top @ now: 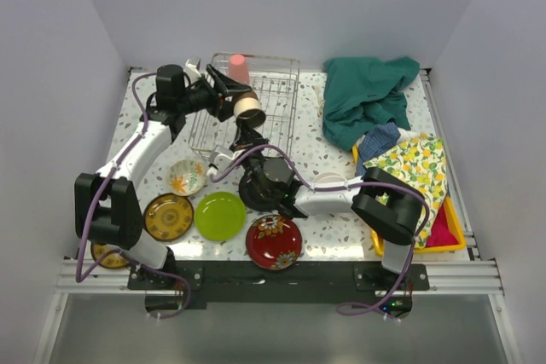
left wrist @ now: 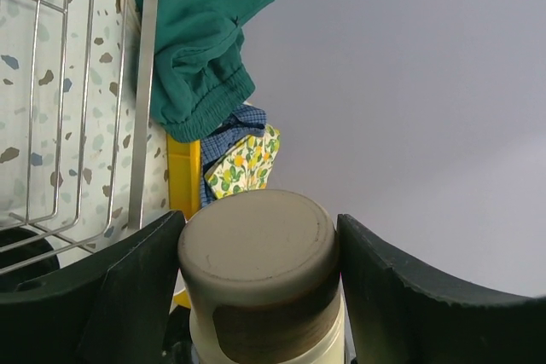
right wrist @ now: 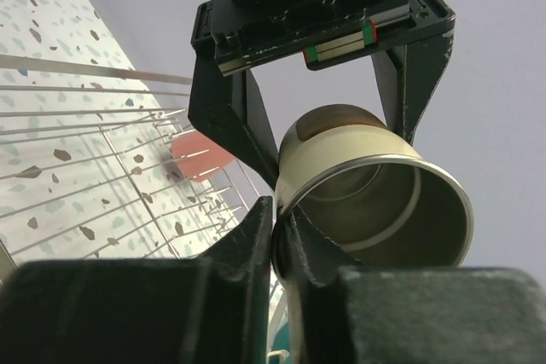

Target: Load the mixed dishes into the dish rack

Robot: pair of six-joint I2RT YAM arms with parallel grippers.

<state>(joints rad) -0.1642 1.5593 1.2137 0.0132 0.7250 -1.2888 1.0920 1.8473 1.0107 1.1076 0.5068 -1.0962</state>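
Observation:
My left gripper needs to put down the steel cup in the dish rack's far corner (top: 268, 83) between the salmon-pink cup and the green cloth.
A steel cup (top: 248, 108) with a cream wall and a brown band near its base hangs on its side over the middle of the dish rack (top: 281, 95). My left gripper (top: 234, 98) has a finger against each side of its base (left wrist: 260, 253). My right gripper (right wrist: 281, 221) comes up from below and is shut on the cup's rim (right wrist: 375, 185). A salmon-pink cup (top: 238, 68) stands upside down at the rack's far edge, a little left of the middle. On the table lie a floral bowl (top: 186, 176), a brown-gold plate (top: 168, 216), a lime-green plate (top: 220, 216), a red floral plate (top: 274, 242) and a black plate (top: 260, 189).
A green cloth (top: 367, 95) lies right of the rack. A yellow tray (top: 445, 236) at the right edge holds a blue cloth (top: 380, 138) and a lemon-patterned cloth (top: 414, 164). A second brown-gold plate (top: 109, 255) sits by the left arm's base.

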